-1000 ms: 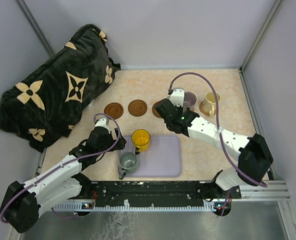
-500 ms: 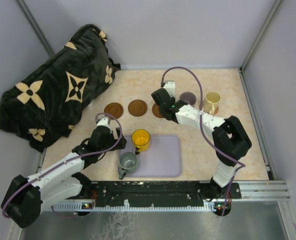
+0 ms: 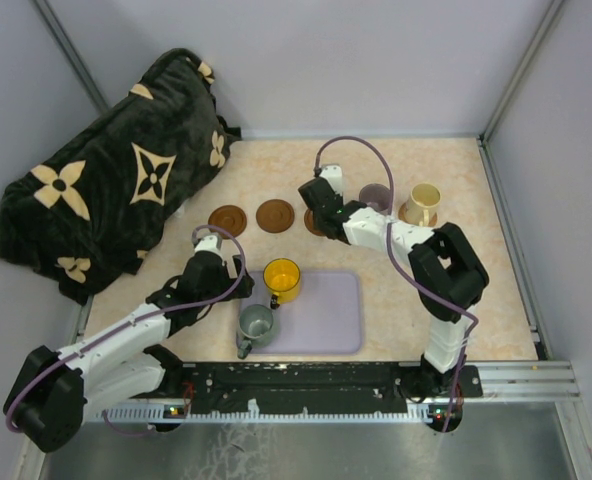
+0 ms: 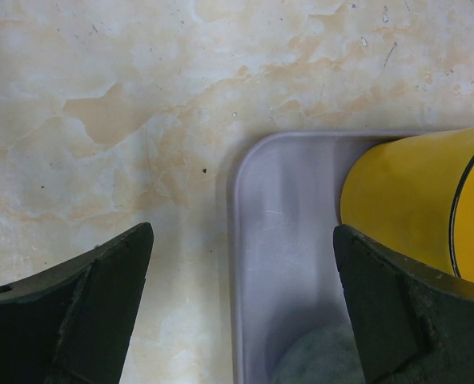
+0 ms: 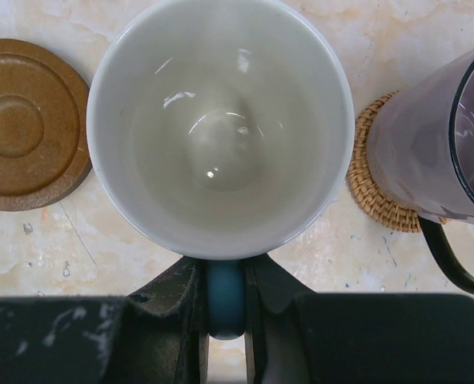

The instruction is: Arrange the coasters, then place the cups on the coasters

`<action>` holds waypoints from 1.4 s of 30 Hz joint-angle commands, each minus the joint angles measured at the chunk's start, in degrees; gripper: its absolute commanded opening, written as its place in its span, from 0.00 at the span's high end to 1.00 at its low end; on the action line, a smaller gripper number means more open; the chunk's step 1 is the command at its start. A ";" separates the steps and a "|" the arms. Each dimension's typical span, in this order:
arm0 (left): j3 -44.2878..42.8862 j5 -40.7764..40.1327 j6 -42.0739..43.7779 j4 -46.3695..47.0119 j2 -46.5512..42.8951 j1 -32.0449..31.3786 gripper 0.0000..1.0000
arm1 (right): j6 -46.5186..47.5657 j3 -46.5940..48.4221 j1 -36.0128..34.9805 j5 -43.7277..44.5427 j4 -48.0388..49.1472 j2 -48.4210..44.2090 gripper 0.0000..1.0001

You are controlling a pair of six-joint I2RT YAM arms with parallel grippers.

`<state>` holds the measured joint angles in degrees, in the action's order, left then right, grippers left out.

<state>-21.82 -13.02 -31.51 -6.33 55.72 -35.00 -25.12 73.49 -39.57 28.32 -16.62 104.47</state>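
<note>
Next, my left gripper goes to the yellow cup's black handle (image 3: 274,301), on the side of the handle nearer the grey-green cup, and closes there.
My right gripper (image 5: 225,320) is shut on the blue handle of the cream-white cup (image 5: 221,128), which stays upright. A brown coaster (image 5: 29,124) lies to its left. To its right the purple-grey cup (image 5: 441,152) stands on a woven coaster (image 5: 373,192). From above, the right gripper (image 3: 321,200) hovers by a third dark coaster (image 3: 313,223), with two more coasters (image 3: 227,219) (image 3: 274,214) to the left. The beige cup (image 3: 421,205) sits on a coaster at the right. My left gripper (image 4: 241,304) is open over the tray's corner, beside the yellow cup (image 4: 413,200); the grey-green cup (image 3: 257,323) stands nearer.
The lavender tray (image 3: 326,315) lies at the near middle of the table and carries the yellow and grey-green cups. A black patterned blanket (image 3: 116,180) is heaped at the far left. Grey walls close in the table's back and sides.
My right gripper has carried the cream-white cup to the left, away from the purple-grey cup and toward the third dark coaster, and its elbow has folded in. The left arm has barely moved.
</note>
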 commanded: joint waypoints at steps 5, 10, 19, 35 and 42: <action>-1.29 -0.47 -0.40 1.58 0.35 -0.24 0.00 | 0.33 4.94 0.36 0.65 4.92 -0.17 1.00; -1.22 -0.34 -0.40 1.68 0.48 -0.24 0.00 | -0.77 5.08 0.33 0.66 3.79 -0.20 1.00; -1.19 -0.25 -0.40 1.96 1.06 -0.24 0.00 | -2.07 5.96 0.27 0.32 1.80 0.42 1.00; -1.10 -0.17 -0.60 2.41 1.54 -0.24 0.00 | -2.73 4.61 0.28 0.64 2.18 1.11 1.00; -0.98 -0.08 -0.57 2.55 1.75 -0.24 0.00 | -2.65 4.22 0.17 1.46 2.21 1.51 1.00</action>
<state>-21.82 -12.99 -31.73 -5.30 57.30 -35.00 -27.27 75.46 -39.57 27.18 -18.57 105.73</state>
